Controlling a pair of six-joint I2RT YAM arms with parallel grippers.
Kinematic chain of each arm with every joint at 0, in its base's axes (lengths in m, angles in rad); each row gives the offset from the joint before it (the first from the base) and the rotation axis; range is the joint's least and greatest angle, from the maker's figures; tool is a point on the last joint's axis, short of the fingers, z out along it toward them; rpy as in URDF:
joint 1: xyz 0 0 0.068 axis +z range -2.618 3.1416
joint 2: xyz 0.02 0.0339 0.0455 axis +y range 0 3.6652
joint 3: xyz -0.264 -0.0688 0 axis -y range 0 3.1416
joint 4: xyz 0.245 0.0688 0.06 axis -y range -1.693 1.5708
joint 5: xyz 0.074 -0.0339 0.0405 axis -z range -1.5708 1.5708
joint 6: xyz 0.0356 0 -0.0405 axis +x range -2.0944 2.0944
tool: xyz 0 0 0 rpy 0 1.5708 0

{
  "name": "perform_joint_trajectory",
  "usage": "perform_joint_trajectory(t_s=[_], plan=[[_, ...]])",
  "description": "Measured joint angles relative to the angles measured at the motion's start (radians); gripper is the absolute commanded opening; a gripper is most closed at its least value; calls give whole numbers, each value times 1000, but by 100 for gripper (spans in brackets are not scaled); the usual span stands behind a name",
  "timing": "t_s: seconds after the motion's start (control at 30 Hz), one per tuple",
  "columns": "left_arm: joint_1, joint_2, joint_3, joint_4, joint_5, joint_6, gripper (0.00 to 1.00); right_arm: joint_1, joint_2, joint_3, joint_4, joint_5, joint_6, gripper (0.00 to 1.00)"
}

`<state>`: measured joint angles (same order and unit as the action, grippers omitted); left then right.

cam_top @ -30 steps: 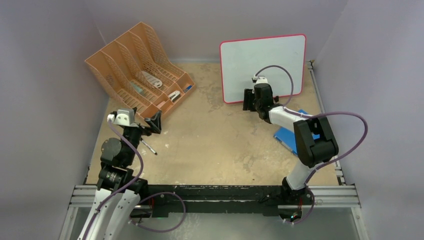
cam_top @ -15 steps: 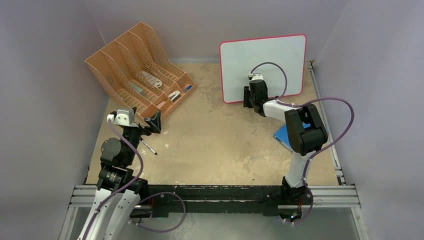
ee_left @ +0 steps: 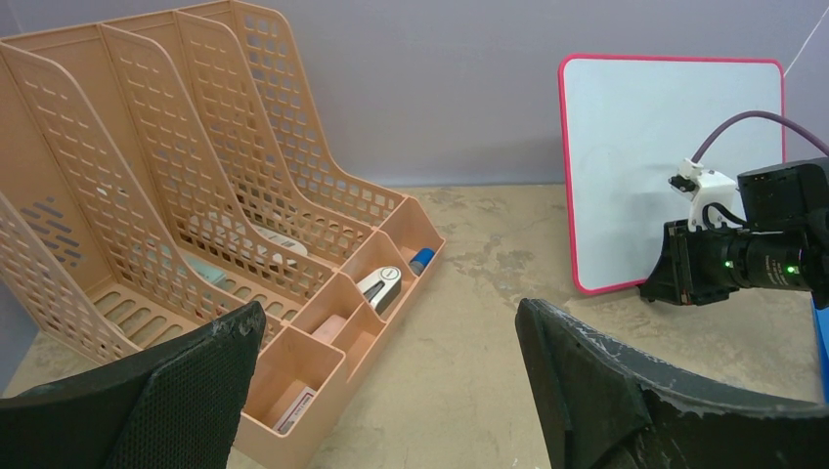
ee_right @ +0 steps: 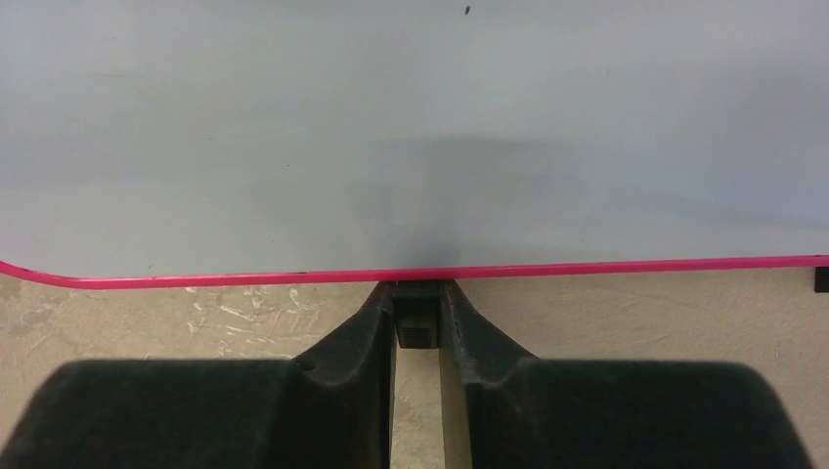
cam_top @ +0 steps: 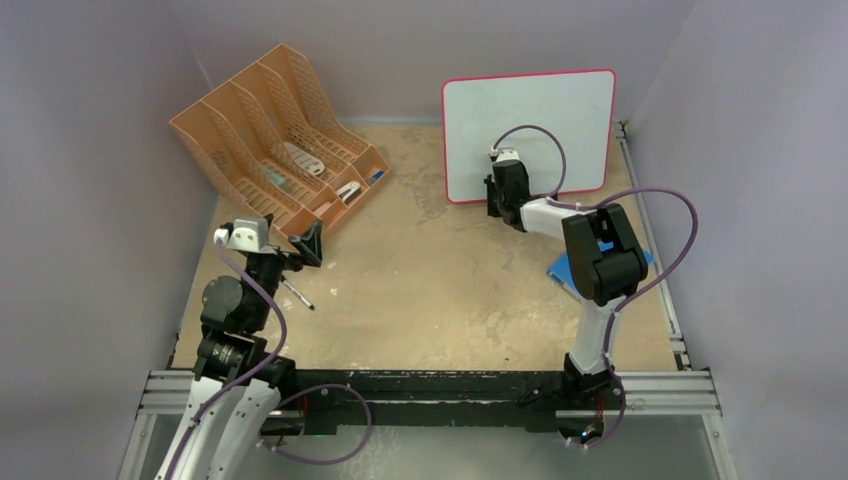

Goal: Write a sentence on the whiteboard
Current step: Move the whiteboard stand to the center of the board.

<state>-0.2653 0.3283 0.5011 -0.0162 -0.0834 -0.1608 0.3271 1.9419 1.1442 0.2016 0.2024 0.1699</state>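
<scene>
The whiteboard will leave my right gripper on the bare table (cam_top: 472,281) between the black-and-white pen and the blue pad.
The whiteboard (cam_top: 528,135) stands upright at the back right, white with a red-pink frame. It also shows in the left wrist view (ee_left: 645,147) and fills the right wrist view (ee_right: 411,127). Its surface is blank; no sentence shows on it. My right gripper (cam_top: 497,200) is at the board's bottom edge. In the right wrist view the gripper (ee_right: 417,303) is shut on one of the board's small black feet (ee_right: 417,327). My left gripper (cam_top: 308,245) is open and empty above the table at the left, also seen in its own view (ee_left: 389,318).
An orange desk organizer (cam_top: 275,135) with small items in it stands at the back left. A white pen (cam_top: 297,294) with black ends lies on the table by the left arm. A blue pad (cam_top: 567,270) lies under the right arm. Grey walls enclose the table.
My right arm has swung left and closer to the board's bottom edge. The board has shifted slightly to the right. The left arm has not moved.
</scene>
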Motion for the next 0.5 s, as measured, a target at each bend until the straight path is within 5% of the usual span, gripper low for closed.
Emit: perform_joint_trajectory(t_s=[0.5], plan=[[-5,-19,0,0,-3,0,98,137,-77,-76,-42,81,37,0]])
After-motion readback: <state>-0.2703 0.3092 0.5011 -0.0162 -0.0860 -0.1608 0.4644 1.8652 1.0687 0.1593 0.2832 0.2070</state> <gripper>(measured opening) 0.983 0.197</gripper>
